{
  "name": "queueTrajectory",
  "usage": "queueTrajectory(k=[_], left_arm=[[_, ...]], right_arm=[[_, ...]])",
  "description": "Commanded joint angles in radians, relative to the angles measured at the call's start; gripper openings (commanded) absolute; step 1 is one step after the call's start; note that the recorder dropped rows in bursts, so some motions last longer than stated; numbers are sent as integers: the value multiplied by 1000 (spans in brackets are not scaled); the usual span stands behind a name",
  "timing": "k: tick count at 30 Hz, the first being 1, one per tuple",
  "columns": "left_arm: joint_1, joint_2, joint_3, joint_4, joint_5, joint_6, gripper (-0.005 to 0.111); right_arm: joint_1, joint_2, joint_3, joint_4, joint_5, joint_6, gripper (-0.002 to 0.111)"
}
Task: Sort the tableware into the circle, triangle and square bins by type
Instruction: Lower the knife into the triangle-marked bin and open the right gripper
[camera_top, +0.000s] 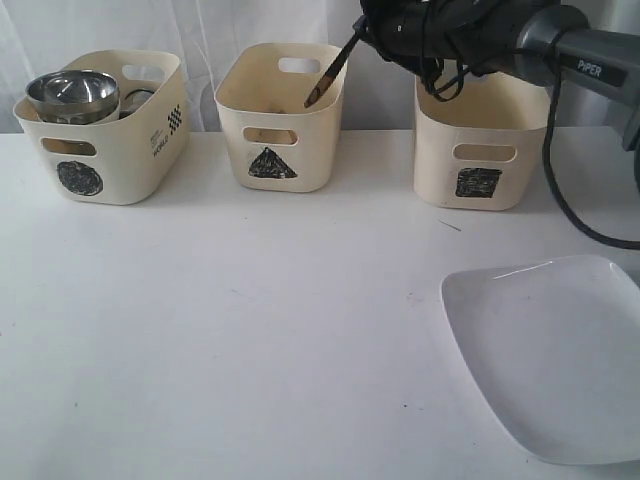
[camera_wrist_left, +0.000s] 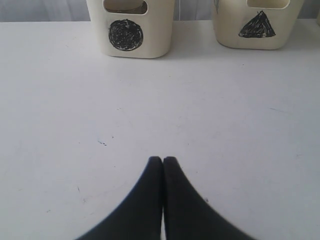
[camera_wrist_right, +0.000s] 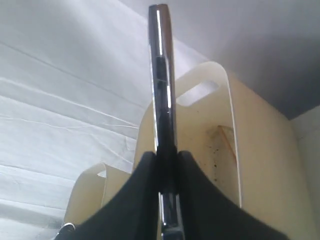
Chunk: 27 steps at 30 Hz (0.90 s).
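Note:
The metal knife, now high over the triangle bin, will be let go by my right gripper inside the triangle bin (camera_top: 297, 124) (camera_wrist_right: 229, 167), next to the thin brown stick.
My right gripper (camera_top: 366, 32) hovers high over the triangle bin (camera_top: 283, 115), shut on a slim steel utensil, by its look the metal knife (camera_top: 322, 85). The knife slants down toward that bin's opening. In the right wrist view the fingers (camera_wrist_right: 145, 175) clamp the knife (camera_wrist_right: 161, 75) edge-on above the triangle bin (camera_wrist_right: 210, 140). A shiny steel bowl (camera_top: 72, 92) rests on top of the contents of the circle bin (camera_top: 110, 160). The large white square plate (camera_top: 560, 350) lies at the front right. My left gripper (camera_wrist_left: 163, 159) is shut and empty, low over the table facing the circle bin (camera_wrist_left: 131, 30).
The square bin (camera_top: 480, 150) stands at the back right, partly behind my right arm and its cable (camera_top: 570, 200). The triangle bin (camera_wrist_left: 257, 25) also shows in the left wrist view. A white curtain hangs behind the bins.

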<state>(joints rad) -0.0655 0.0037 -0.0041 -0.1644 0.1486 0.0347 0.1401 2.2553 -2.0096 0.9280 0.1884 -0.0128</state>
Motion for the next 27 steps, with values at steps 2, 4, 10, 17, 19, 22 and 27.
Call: queueTrajectory(k=[2,4,10,17,19,22,27], left_arm=[[-6,-4,4,-5,2,-1,0],[-6,-4,4,-5,2,-1,0],[-6,-4,4,-5,2,-1,0],[-6,-4,4,-5,2,-1,0],[-6,-4,4,-5,2,-1,0],[-6,-4,4,-5,2,-1,0],[-6,-4,4,-5,2,-1,0]], right_arm=[[-11,36,-65,18,-12,-7,0],[-11,59,-87,24,-21,-7,0],[-11,117,-161,18,-28,-13,0],[-7,175,-249,18,-26,-40,0],[0,192,-276,18,-22,-52,0],[18,208,-303,21,-15,-94,0],[38,234,-329,21,17,-179,0]])
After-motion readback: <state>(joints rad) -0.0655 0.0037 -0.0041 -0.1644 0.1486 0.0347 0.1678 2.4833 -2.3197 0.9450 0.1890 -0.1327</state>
